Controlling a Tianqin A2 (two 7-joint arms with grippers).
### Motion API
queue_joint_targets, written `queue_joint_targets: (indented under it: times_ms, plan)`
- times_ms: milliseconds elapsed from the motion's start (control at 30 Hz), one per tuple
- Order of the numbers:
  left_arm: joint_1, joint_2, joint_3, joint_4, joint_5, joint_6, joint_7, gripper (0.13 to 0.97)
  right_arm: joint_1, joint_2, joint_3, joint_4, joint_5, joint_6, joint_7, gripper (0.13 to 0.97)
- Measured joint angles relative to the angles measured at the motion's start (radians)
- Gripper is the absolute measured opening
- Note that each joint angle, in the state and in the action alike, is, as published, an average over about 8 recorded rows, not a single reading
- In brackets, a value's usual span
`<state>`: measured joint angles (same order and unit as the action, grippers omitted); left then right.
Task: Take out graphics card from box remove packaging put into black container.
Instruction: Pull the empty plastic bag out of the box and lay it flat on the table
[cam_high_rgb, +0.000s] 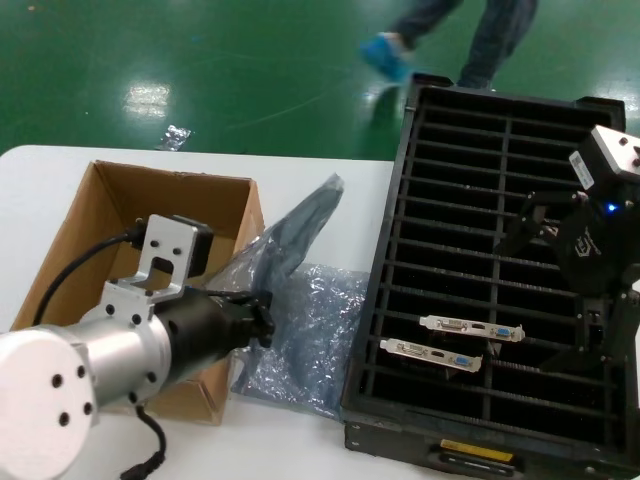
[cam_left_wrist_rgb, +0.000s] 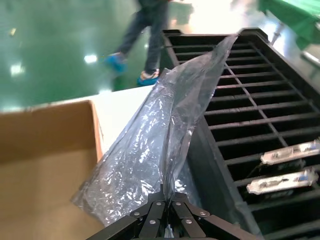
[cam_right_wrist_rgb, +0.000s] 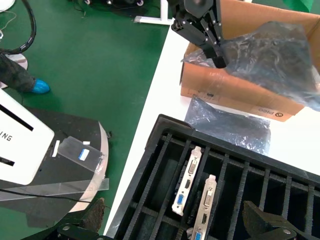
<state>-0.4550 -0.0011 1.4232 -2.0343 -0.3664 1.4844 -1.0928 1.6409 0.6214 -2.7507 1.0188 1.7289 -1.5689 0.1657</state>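
Observation:
My left gripper is holding the smoky-grey packaging bag. It will let go of it on the crumpled bag (cam_high_rgb: 336, 280) between the box and the crate.
My left gripper (cam_high_rgb: 258, 322) (cam_left_wrist_rgb: 168, 201) is shut on the lower edge of a smoky-grey packaging bag (cam_high_rgb: 290, 235) (cam_left_wrist_rgb: 150, 140) and holds it upright between the box and the crate. Whether the bag holds anything I cannot tell. The brown cardboard box (cam_high_rgb: 75, 235) (cam_left_wrist_rgb: 45, 165) sits on the left of the table. Two graphics cards (cam_high_rgb: 470, 328) (cam_high_rgb: 430, 352) stand in slots of the black container (cam_high_rgb: 400, 200) (cam_right_wrist_rgb: 150, 165), silver brackets up. My right gripper (cam_high_rgb: 550, 290) (cam_right_wrist_rgb: 175, 231) hangs open above the crate, over the cards (cam_right_wrist_rgb: 186, 187), holding nothing.
A second crumpled bag (cam_high_rgb: 320, 340) (cam_right_wrist_rgb: 230, 125) lies flat on the white table (cam_high_rgb: 40, 170) between box and crate. A person's legs (cam_high_rgb: 480, 35) are on the green floor behind the crate. The table's edge and a round robot base (cam_right_wrist_rgb: 65, 165) are close to the crate's end.

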Motion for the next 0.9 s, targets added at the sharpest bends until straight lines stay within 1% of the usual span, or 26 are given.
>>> queue_joint_targets:
  times_ms: [167,233,300,400,500,600,767,900]
  plan:
    - [-0.034,0.001,0.061,-0.012,0.036,0.031,-0.217,0.139,0.000,0.000,0.000,0.000,0.000,0.000,0.000,0.964]
    - [-0.048,0.001,0.086,-0.017,0.047,0.043,-0.291,0.139,0.000,0.000,0.000,0.000,0.000,0.000,0.000,0.966]
    - [-0.059,0.001,0.108,-0.020,0.056,0.054,-0.353,0.139,0.000,0.000,0.000,0.000,0.000,0.000,0.000,0.966]
    - [-0.062,0.001,0.133,-0.023,0.068,0.064,-0.415,0.139,0.000,0.000,0.000,0.000,0.000,0.000,0.000,0.966]
    - [-0.054,0.001,0.150,-0.020,0.079,0.064,-0.445,0.139,0.000,0.000,0.000,0.000,0.000,0.000,0.000,0.966]
    - [-0.041,0.001,0.166,-0.008,0.092,0.054,-0.452,0.139,0.000,0.000,0.000,0.000,0.000,0.000,0.000,0.966]
    - [-0.025,0.001,0.200,0.032,0.127,0.017,-0.418,0.149,0.000,0.000,0.000,0.000,0.000,0.000,0.000,0.966]
    - [-0.026,0.001,0.229,0.071,0.154,-0.020,-0.387,0.162,0.000,0.000,0.000,0.000,0.000,0.000,0.000,0.966]
